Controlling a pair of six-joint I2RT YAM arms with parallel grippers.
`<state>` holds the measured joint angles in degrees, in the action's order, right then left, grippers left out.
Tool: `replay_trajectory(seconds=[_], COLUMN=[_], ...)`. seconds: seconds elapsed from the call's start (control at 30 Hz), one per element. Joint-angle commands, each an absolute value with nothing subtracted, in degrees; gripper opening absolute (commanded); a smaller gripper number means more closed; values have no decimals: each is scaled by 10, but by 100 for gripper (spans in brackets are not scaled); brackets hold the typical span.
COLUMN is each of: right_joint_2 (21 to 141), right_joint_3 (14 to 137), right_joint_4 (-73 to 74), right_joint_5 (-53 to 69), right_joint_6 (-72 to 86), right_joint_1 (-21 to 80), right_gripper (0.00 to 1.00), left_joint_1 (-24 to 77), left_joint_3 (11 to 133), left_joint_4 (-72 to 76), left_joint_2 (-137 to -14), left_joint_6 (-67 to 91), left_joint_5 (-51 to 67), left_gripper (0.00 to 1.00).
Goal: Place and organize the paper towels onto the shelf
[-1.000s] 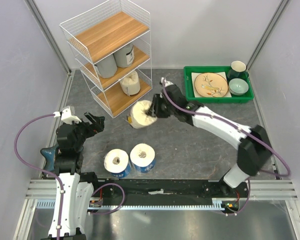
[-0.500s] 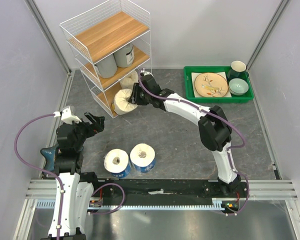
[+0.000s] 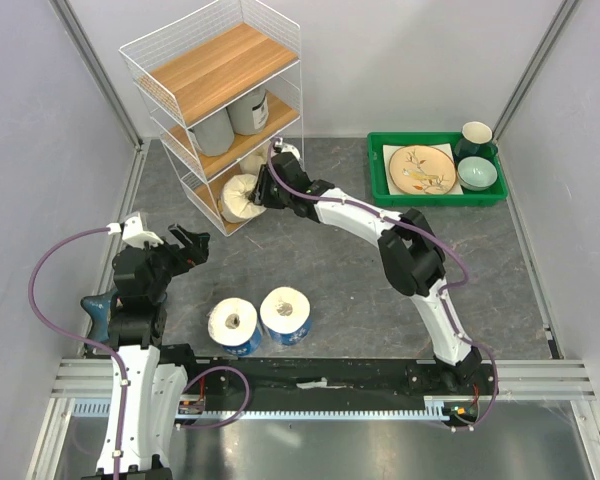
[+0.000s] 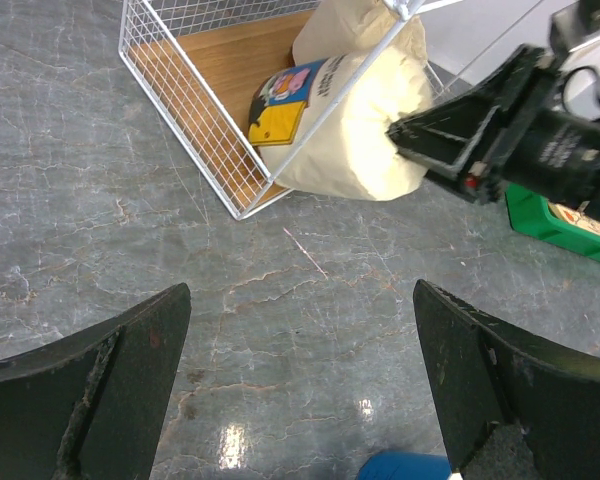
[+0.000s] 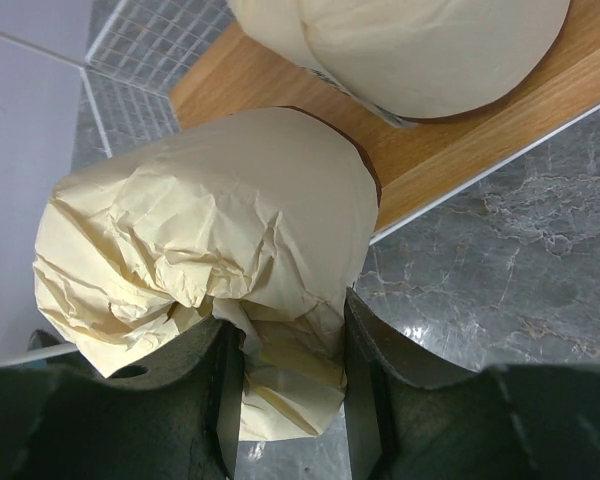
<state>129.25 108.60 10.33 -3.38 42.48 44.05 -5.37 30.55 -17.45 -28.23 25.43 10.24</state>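
Note:
The second cream roll, now at the bottom tier's front edge, will go down from my right gripper onto the bottom level [image 3: 234, 192] [image 5: 232, 170], where it will sit beside the other cream roll.
The white wire shelf [image 3: 215, 70] stands at the back left. Two grey rolls [image 3: 212, 130] sit on its middle tier and one cream roll [image 3: 263, 158] on the bottom tier. My right gripper [image 3: 267, 190] is shut on the second cream roll [image 3: 240, 198], gripping its crumpled end [image 5: 210, 260] at the front edge of the bottom tier [image 5: 450, 130]. The left wrist view shows that roll [image 4: 365, 140] partly inside the wire frame [image 4: 195, 100]. Two blue rolls [image 3: 233, 325] [image 3: 286, 314] stand upright on the floor. My left gripper [image 3: 185, 243] is open and empty above the floor [image 4: 300, 380].
A green tray [image 3: 380, 180] at the back right holds a plate [image 3: 420, 168], a dark cup [image 3: 476, 138] and a bowl [image 3: 477, 173]. Walls close in on both sides. The top of a blue roll [image 4: 405, 468] shows below my left fingers.
My right arm has carried the cream roll left and back, from the open floor to the shelf's bottom tier. The left arm and blue rolls have not moved.

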Motion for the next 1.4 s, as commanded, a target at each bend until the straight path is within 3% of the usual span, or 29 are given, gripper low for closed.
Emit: replay_trajectory(seconds=[0.0,0.57,0.73,1.0,1.37], right_joint_2=[1310,1345,1346,1345,1301], right_joint_3=[1134,1165,1164,1145,1084], right_joint_4=[37,32,38,31,-18], right_joint_5=[-52,-92,-106,-114,-115], right_joint_6=[441,443,439,440,442], right_joint_1=[446,453,454,453,454], right_gripper=[32,33,39,62,65], left_joint_1=[-51,-51,-51,-50,-49], left_joint_3=[303,302,302,302,301], left_joint_4=[-160,-161,-161,-162,-161], left_joint_2=[-280,-279,-278,-278,-278], left_joint_6=[243,243,243,242,242], left_joint_5=[108,106,105,105,104], left_gripper=[100,100,100,100,100])
